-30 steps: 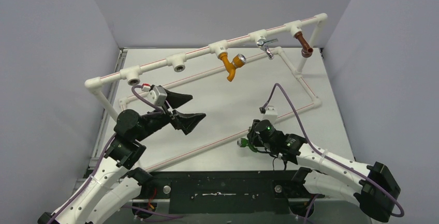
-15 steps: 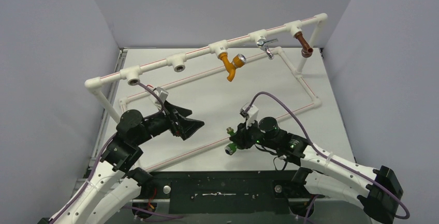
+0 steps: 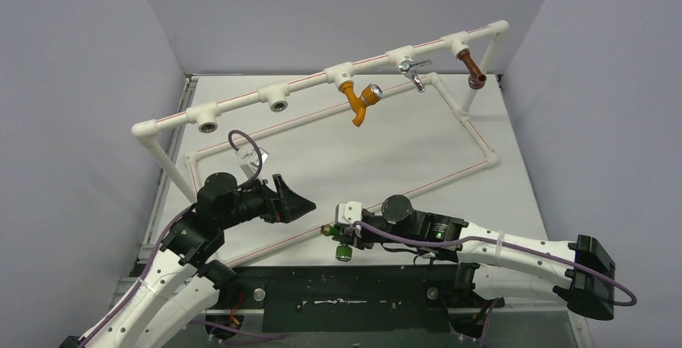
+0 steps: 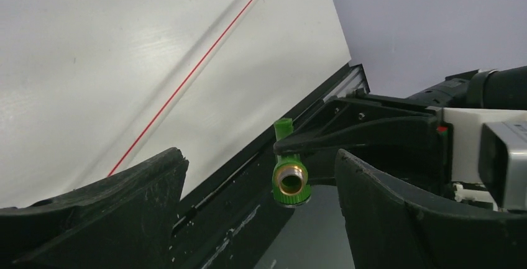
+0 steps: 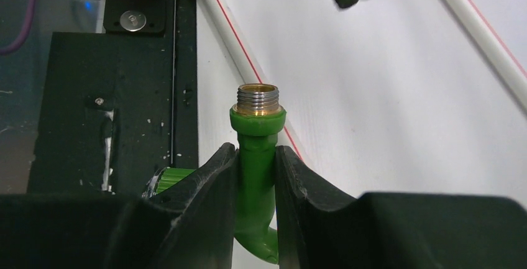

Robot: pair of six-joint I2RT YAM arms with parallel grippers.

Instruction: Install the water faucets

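Note:
Next, my right gripper releases the green water faucet, now held low over the near table edge, between the fingers of my left gripper, low over the lower pipe (image 3: pixel 316 243).
The green water faucet (image 3: pixel 338 243) is clamped by its body in my right gripper (image 3: pixel 347 235), low over the near table edge. In the right wrist view the fingers (image 5: pixel 211 188) pinch the green stem (image 5: pixel 256 176), and the brass threaded end (image 5: pixel 258 100) points away from them. My left gripper (image 3: pixel 302 204) is open and empty, just left of the faucet and facing it. In the left wrist view the faucet (image 4: pixel 289 181) hangs between and beyond my open left gripper (image 4: pixel 261 160), with its brass opening towards the camera. The knob shows below the opening.
A white pipe frame (image 3: pixel 241 100) runs across the back. It has two empty sockets (image 3: pixel 208 125) (image 3: pixel 278 105) on the left. An orange tap (image 3: pixel 359 101), a chrome tap (image 3: pixel 414 71) and a brown tap (image 3: pixel 473 70) hang from it. A lower pipe (image 3: pixel 273 243) crosses the table diagonally. The black base plate (image 3: pixel 338 288) lies at the near edge.
My right arm has swung left along the near edge, carrying the green faucet toward the left gripper. My left gripper has dropped lower and turned to face it.

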